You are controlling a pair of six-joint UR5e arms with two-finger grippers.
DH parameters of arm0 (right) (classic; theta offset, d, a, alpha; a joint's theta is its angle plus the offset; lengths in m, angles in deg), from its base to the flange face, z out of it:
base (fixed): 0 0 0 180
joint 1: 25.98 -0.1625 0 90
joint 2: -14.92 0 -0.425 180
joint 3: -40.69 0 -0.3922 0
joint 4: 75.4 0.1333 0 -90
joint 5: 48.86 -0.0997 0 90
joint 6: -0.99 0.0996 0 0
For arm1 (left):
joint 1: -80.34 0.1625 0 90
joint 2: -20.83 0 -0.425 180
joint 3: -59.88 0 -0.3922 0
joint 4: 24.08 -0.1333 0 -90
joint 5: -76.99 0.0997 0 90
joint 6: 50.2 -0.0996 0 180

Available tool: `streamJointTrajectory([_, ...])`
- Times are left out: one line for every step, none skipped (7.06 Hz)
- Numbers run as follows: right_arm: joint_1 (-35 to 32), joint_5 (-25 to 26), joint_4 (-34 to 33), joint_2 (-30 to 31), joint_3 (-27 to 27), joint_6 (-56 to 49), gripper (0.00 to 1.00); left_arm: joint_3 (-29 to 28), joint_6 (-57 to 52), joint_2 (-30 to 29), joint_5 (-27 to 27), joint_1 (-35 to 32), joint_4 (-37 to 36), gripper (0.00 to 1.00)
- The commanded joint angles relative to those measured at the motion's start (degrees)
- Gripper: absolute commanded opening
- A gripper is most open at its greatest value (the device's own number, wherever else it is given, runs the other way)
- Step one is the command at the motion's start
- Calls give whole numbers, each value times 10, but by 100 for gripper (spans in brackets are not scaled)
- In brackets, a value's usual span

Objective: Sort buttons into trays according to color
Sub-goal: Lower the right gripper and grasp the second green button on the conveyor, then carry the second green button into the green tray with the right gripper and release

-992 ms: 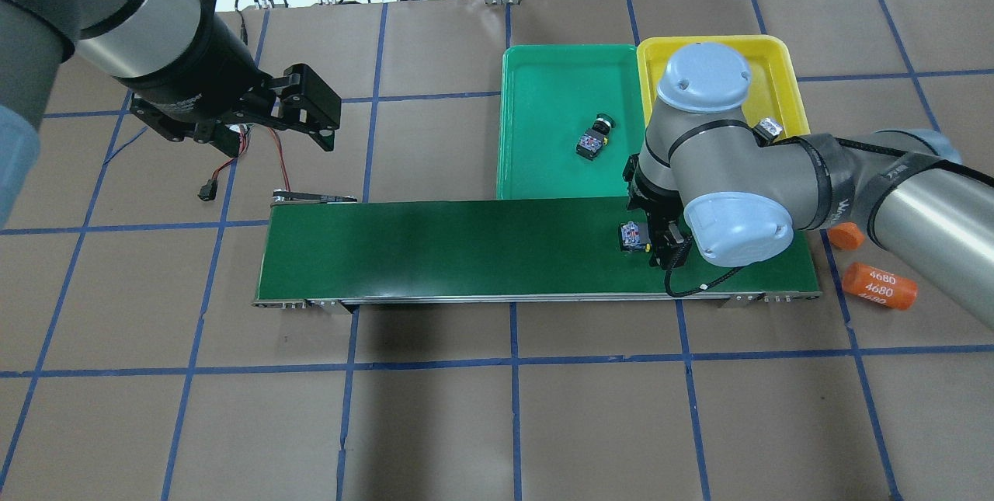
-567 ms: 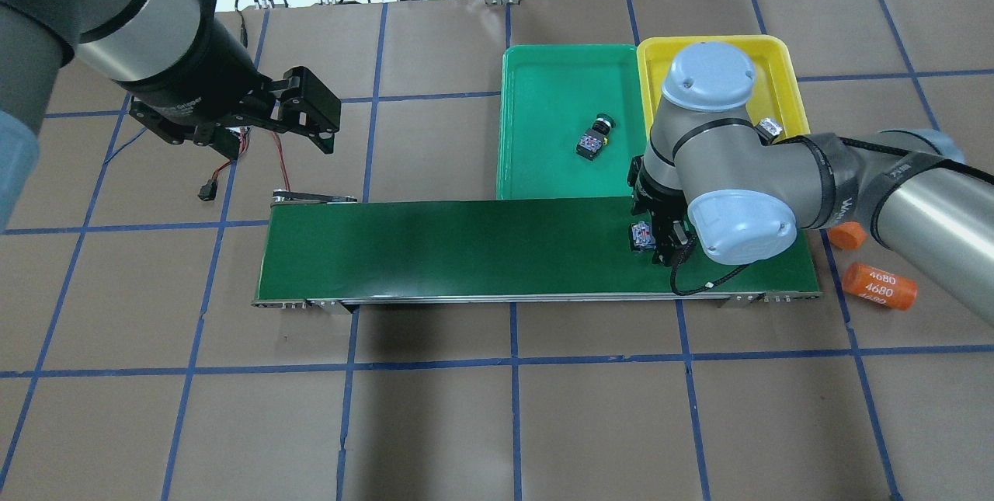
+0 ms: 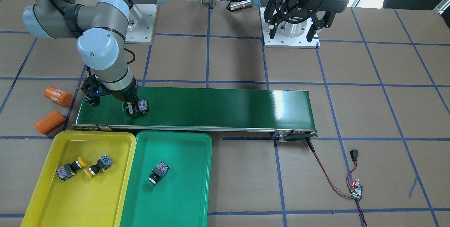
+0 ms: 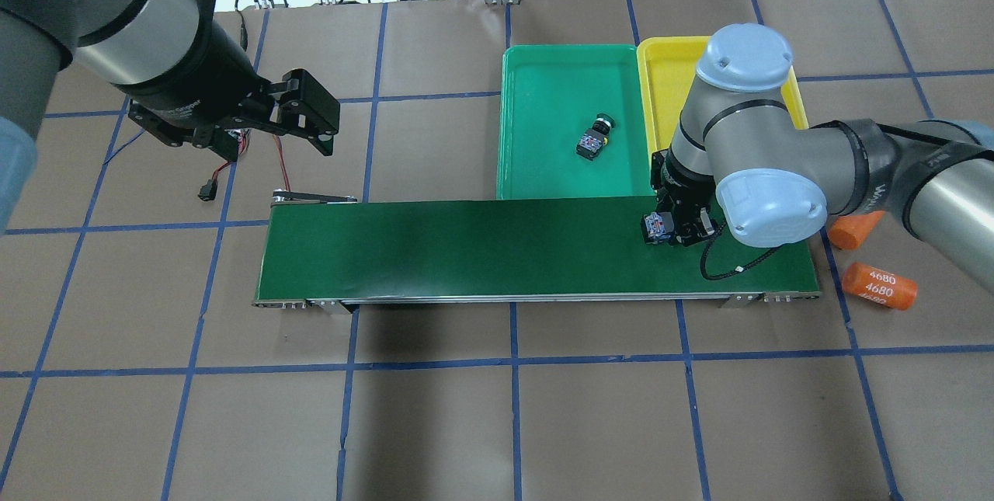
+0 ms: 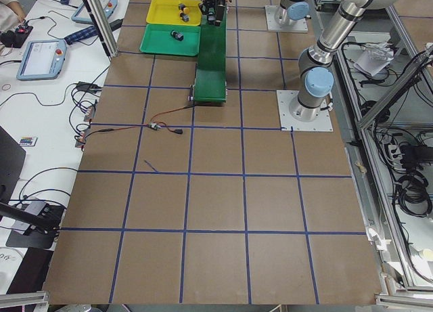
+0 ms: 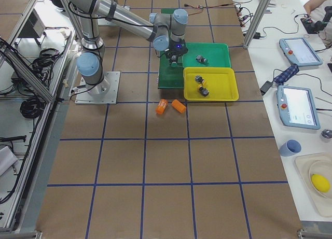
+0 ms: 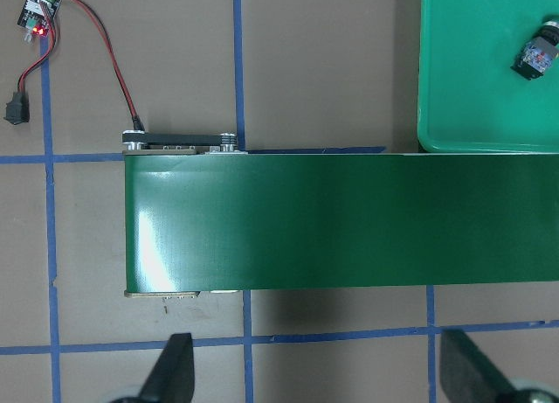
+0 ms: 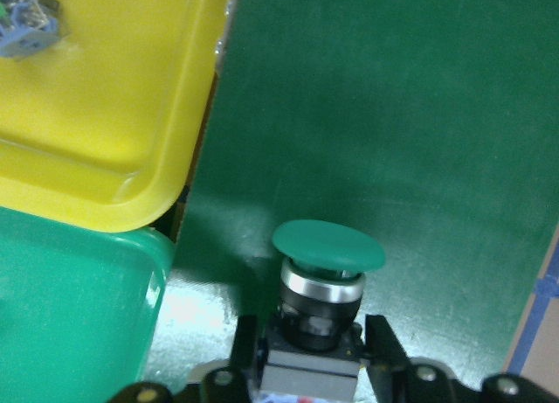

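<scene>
My right gripper has its green button. It will drop that button in the green tray (image 3: 156,151) (image 8: 31,289), between the other green button and the belt.
My right gripper (image 8: 310,355) is shut on a green button (image 8: 325,276), gripping its black body, cap pointing right, along the belt. It hangs just over the right end of the belt, close to where the yellow tray (image 8: 105,149) meets the green tray (image 8: 70,316). From the front, this button (image 3: 142,106) sits in my right gripper (image 3: 134,109). Another green button (image 3: 158,171) lies in the green tray (image 3: 182,199). Two yellow buttons (image 3: 70,169) (image 3: 98,165) lie in the yellow tray (image 3: 88,202). My left gripper (image 4: 326,124) hovers open and empty, beyond the belt's left end.
The long dark-green conveyor belt (image 4: 466,248) runs across the middle, trays along its far side. Two orange cylinders (image 4: 880,285) (image 4: 846,229) lie off its right end. A small circuit board (image 3: 355,190) with red and black wires sits near the belt's left end.
My right gripper has carried the green button rightward and slightly towards the trays, and the wrist has swung right, covering more of the yellow tray's right side. The left arm has stayed put.
</scene>
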Motion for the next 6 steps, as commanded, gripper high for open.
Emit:
streamJointTrajectory([0, 14, 63, -7, -82, -51, 0, 0, -1, 1, 0, 0, 0, 100])
streamJointTrajectory([0, 14, 54, -40, -125, -138, 0, 0, 0, 1, 0, 0, 0, 100])
streamJointTrajectory([-5, 10, 44, -70, -162, -195, 0, 1, 0, 1, 0, 0, 0, 100])
streamJointTrajectory([-20, 9, 23, -94, -181, -255, 0, 1, -1, 1, 0, 0, 0, 100])
streamJointTrajectory([-39, 9, -18, -121, -181, -297, 0, 1, 0, 1, 0, 0, 0, 100])
streamJointTrajectory([-69, 6, -71, -160, -184, -296, 0, 1, 0, 1, 0, 0, 0, 100])
